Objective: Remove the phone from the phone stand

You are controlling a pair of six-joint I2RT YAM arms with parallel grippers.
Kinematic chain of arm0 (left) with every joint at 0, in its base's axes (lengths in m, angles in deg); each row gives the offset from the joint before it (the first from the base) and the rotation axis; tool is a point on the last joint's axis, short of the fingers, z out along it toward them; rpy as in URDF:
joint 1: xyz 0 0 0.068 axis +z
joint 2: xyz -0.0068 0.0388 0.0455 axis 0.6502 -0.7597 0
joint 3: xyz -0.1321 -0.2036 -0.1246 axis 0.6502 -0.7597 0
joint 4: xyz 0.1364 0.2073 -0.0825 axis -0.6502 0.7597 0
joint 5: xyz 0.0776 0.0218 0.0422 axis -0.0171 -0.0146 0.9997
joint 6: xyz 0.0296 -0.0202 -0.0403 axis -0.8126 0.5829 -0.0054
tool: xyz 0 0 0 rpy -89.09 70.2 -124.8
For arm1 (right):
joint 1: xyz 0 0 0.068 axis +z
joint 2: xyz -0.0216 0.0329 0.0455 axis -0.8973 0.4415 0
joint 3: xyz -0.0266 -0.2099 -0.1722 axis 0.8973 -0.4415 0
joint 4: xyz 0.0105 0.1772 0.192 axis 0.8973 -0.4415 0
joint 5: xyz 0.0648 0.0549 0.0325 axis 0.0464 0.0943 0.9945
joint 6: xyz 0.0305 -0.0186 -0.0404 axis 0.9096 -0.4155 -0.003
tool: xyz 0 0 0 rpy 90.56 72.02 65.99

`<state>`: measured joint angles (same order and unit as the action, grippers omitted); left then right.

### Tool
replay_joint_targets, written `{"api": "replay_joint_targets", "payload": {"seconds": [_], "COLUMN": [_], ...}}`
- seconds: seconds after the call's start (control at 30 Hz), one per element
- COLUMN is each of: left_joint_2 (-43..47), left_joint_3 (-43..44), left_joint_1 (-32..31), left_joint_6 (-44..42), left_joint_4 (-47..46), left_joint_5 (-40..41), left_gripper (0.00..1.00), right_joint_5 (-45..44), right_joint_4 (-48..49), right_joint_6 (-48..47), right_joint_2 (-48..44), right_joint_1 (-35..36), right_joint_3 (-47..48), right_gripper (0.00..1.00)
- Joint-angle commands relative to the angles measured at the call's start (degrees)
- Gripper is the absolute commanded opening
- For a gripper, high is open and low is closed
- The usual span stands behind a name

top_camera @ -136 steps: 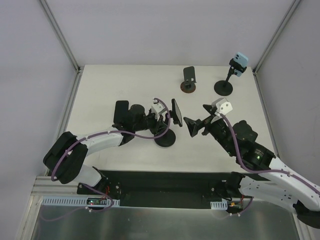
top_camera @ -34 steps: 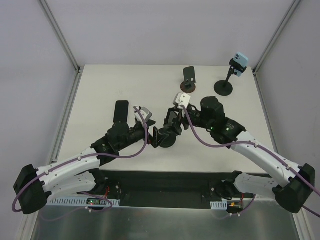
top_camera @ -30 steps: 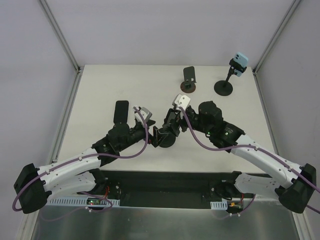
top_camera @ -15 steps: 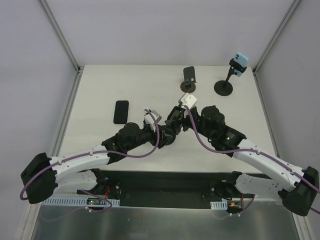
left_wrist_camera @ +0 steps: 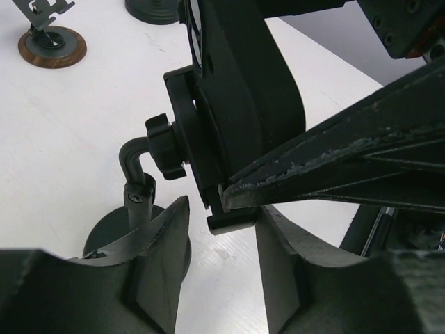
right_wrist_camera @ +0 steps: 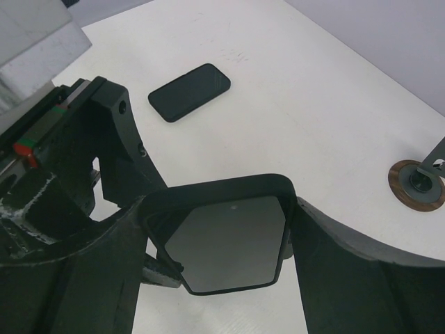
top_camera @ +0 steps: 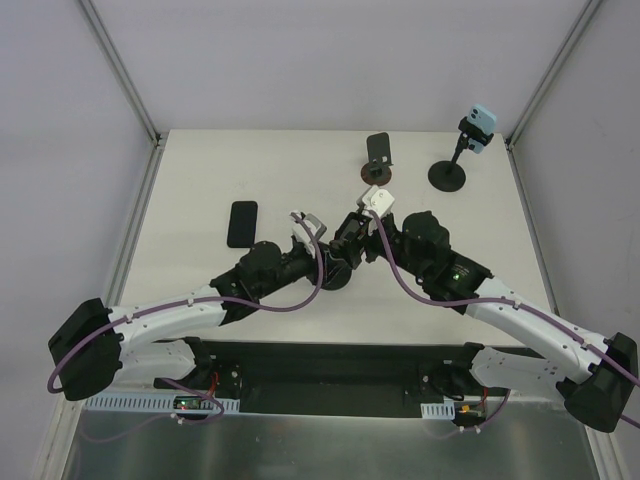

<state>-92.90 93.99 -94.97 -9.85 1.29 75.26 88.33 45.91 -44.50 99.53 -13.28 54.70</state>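
Observation:
The bottom edge of the phone stand is between my left gripper's fingers, so next my left gripper backs away and takes the phone itself (right_wrist_camera: 226, 243) to carry it away.
A black phone (right_wrist_camera: 229, 240) with a dark screen sits in the cradle of a black phone stand (left_wrist_camera: 174, 139), which has a bent neck and a round base (top_camera: 338, 283) at the table's middle. My right gripper (right_wrist_camera: 219, 236) reaches from the right, and its fingers (right_wrist_camera: 334, 271) press on both long edges of the phone. My left gripper (left_wrist_camera: 222, 257) is open low at the stand, with the cradle's bottom lip between its fingers. In the top view both grippers, left (top_camera: 325, 262) and right (top_camera: 350, 238), meet over the stand and mostly hide the phone.
A second black phone (top_camera: 241, 223) lies flat on the table to the left and shows in the right wrist view (right_wrist_camera: 189, 92). A small empty stand with a brown base (top_camera: 376, 160) and a taller stand (top_camera: 450, 172) holding a light-blue device (top_camera: 479, 126) are at the back.
My left arm has swung right, away from the flat phone, and brought its gripper in under the stand's cradle. My right gripper has shifted slightly back and closed in around the phone.

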Motion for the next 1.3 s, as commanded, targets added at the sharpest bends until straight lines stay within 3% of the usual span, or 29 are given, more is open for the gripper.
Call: {"api": "replay_joint_targets", "payload": {"seconds": [0.0,0.03,0.07,0.13,0.3,0.43,0.73,1.07,1.1,1.17,1.2,1.27], "left_joint_2": [-0.7,-0.8,-0.7,-0.4,2.3,5.3,8.2,8.4,8.5,9.0,9.3,9.5], "left_joint_3": [2.2,2.1,2.1,1.9,0.3,-1.4,-2.8,-2.8,-2.8,-2.5,-2.4,-2.1], "left_joint_1": [-0.3,-0.3,-0.3,-0.3,0.4,3.7,8.5,9.2,9.2,9.2,9.2,9.1], "left_joint_6": [0.7,0.8,0.8,0.8,-0.7,-0.8,-1.3,-1.0,-1.0,-0.7,-0.5,-0.2], "left_joint_4": [-3.5,-3.5,-3.4,-3.3,-1.6,0.4,4.4,5.0,5.2,5.2,5.3,5.3], "left_joint_5": [-0.1,-0.4,-0.5,-1.0,-3.4,-10.0,-20.4,-16.9,-16.8,-16.8,-17.0,-17.0], "left_gripper": [0.36,0.31,0.16,0.01,0.0,0.0,0.0,0.0,0.11,0.21,0.31,0.39], "right_joint_5": [-0.5,-0.5,-0.5,-0.5,1.0,2.8,17.5,27.6,28.1,30.0,30.4,31.5], "right_joint_4": [4.4,4.4,4.3,4.1,2.3,1.6,1.0,1.9,2.2,3.4,3.8,4.8], "right_joint_6": [0.5,0.2,-0.2,-1.2,-6.8,-11.1,-8.9,-6.1,-5.4,-3.1,-2.2,-0.4], "right_joint_2": [-1.4,-1.3,-1.4,-1.4,-2.7,-3.7,-3.2,-2.2,-2.2,-2.3,-2.3,-1.9], "right_joint_1": [0.4,0.4,0.3,0.4,0.2,-0.9,-10.0,-11.0,-11.0,-10.9,-10.9,-10.9], "right_joint_3": [-0.1,-0.1,-0.1,-0.2,-0.7,-1.1,0.2,1.1,1.2,1.2,1.3,1.4], "right_gripper": [0.08,0.08,0.08,0.03,0.01,0.01,0.01,0.01,0.01,0.01,0.01,0.01]}}
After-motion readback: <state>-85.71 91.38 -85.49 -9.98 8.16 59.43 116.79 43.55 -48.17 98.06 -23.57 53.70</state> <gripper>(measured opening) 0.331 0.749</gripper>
